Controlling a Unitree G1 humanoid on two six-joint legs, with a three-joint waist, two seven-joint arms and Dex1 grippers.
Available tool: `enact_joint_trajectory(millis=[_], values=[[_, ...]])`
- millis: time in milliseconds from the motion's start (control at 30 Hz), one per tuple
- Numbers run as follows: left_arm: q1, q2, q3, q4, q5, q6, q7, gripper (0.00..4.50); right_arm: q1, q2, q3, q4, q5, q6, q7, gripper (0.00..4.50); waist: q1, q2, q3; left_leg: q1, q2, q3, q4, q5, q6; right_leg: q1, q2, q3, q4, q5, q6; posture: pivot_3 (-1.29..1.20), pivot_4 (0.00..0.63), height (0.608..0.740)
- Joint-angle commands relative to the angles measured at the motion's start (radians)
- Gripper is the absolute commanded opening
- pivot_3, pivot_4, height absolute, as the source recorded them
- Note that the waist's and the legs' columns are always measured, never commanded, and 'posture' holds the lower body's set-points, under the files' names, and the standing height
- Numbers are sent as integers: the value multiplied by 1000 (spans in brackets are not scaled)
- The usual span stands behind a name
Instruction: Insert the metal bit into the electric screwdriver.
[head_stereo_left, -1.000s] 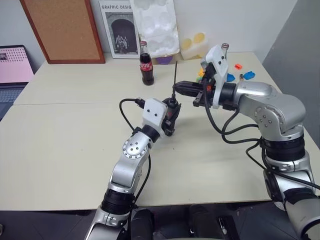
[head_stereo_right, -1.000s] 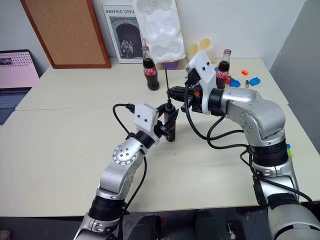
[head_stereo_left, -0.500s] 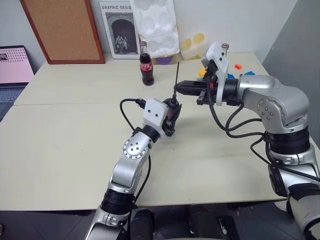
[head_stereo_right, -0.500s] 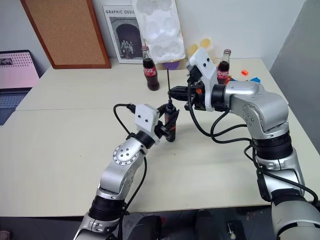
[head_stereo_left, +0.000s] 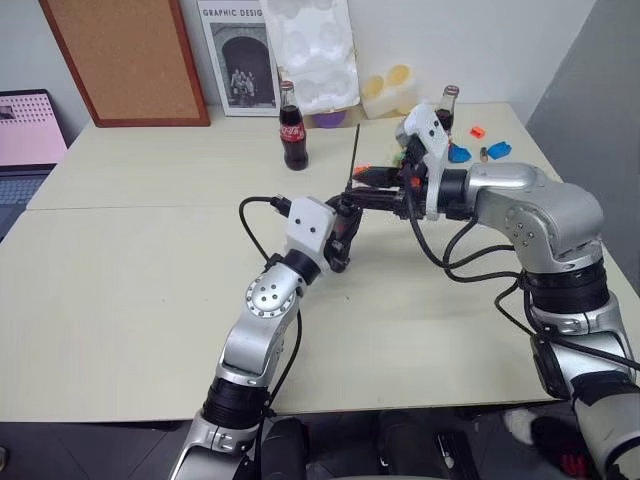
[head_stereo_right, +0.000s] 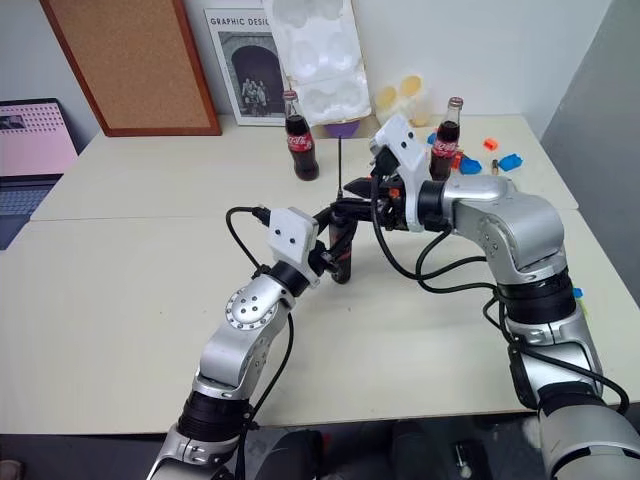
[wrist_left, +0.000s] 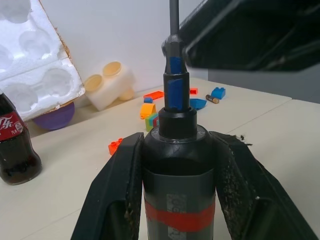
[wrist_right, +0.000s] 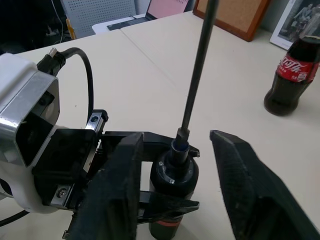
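Next, my left gripper puts the electric screwdriver down on the table (head_stereo_left: 314, 234) in front of the cola bottle near the poster.
The electric screwdriver (wrist_left: 178, 170), black with a red band, stands upright with my left gripper (head_stereo_left: 342, 232) shut on its body. The metal bit (wrist_right: 197, 65) rises straight up out of the screwdriver's narrow tip, its blue-marked lower end seated in the collar; it also shows as a thin rod (head_stereo_left: 355, 150) above the tool. My right gripper (wrist_right: 176, 137) is open, one finger on each side of the tip and the base of the bit, touching neither. From the left wrist, the right gripper (wrist_left: 250, 30) is a dark mass just beside the bit.
A cola bottle (head_stereo_left: 291, 128) stands behind the grippers and another cola bottle (head_stereo_left: 447, 103) at the back right. Coloured bricks (head_stereo_left: 492, 150) lie near the right corner. A cork board (head_stereo_left: 125, 60), a poster and a white foam tray (head_stereo_left: 315, 55) lean on the wall.
My right gripper has opened and let go of the bit, dipping slightly toward the screwdriver's tip. The bit stays upright in the tool. The left gripper has not moved.
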Motion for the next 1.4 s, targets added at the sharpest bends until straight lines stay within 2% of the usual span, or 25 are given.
enact_joint_trajectory(millis=[33, 200, 567, 667, 767, 867, 967, 1100, 1167, 1233, 1400], values=[[7, 3, 5, -8, 15, 2, 8, 1652, -23, -6, -46, -32, 33, 2, 9, 3169, 0, 0, 0, 0, 0, 0, 0, 0, 0, 0, 0, 0, 0, 0, 0, 0, 150, 740], [3, 1, 6, -4, 14, 1, 8, 1652, -35, -8, -67, -15, 47, -2, 7, 4305, 0, 0, 0, 0, 0, 0, 0, 0, 0, 0, 0, 0, 0, 0, 0, 0, 150, 740], [-37, 2, 29, -35, 22, 6, 33, 1651, 28, -105, -125, -76, 46, -18, 16, 4334, 1, 0, 0, 0, 0, 0, 0, 0, 0, 0, 0, 0, 0, 0, 0, 0, 150, 740], [-87, 49, 43, -60, 63, 21, 40, 1650, 74, -156, -146, -133, 48, -27, 30, 4334, 5, -1, 1, -1, 0, -1, 0, 0, 0, -1, 0, -1, 0, 0, 0, 0, 150, 740], [-177, 172, 28, -42, 189, 54, 25, 1650, 136, -222, -167, -200, 53, -40, 55, 4334, 5, -1, 1, -3, 0, 0, 0, 0, 0, -2, 0, -1, 0, 0, 0, 0, 150, 740], [-258, 294, -22, 28, 269, 53, -60, 1650, 211, -306, -167, -260, 25, -74, 88, 4334, 7, -1, 1, -6, 0, -1, 0, 0, 0, -5, 0, -1, -1, 0, 0, 0, 150, 740], [-346, 429, -138, 137, 373, -22, -207, 1650, 276, -403, -151, -299, -19, -131, 130, 4334, 12, -1, 2, -7, -1, -2, 0, 0, 0, -5, 0, -3, -2, 0, 1, 0, 150, 740], [-420, 511, -252, 255, 451, -92, -373, 1649, 336, -485, -132, -334, -55, -205, 191, 4334, 14, -2, 2, -9, -3, -1, 0, 0, 0, -6, -3, -3, -3, -1, 2, 0, 150, 740], [-471, 526, -316, 345, 479, -146, -478, 1649, 355, -498, -132, -359, -44, -213, 206, 4334, 13, -2, 2, -11, -2, -1, 0, 0, 0, -8, -3, -3, -3, -1, 2, 0, 150, 740], [-529, 495, -368, 456, 462, -185, -590, 1648, 379, -491, -132, -395, -15, -204, 214, 4334, 13, -2, 2, -14, -2, -1, 1, 0, 0, -12, -3, -3, -1, -1, 1, 0, 150, 740], [-588, 443, -426, 636, 491, -259, -690, 1644, 403, -464, -99, -412, -18, -201, 193, 4334, 11, -2, 2, -16, -2, 0, 1, 0, 0, -14, -2, -2, 0, -1, 1, 0, 150, 740]])
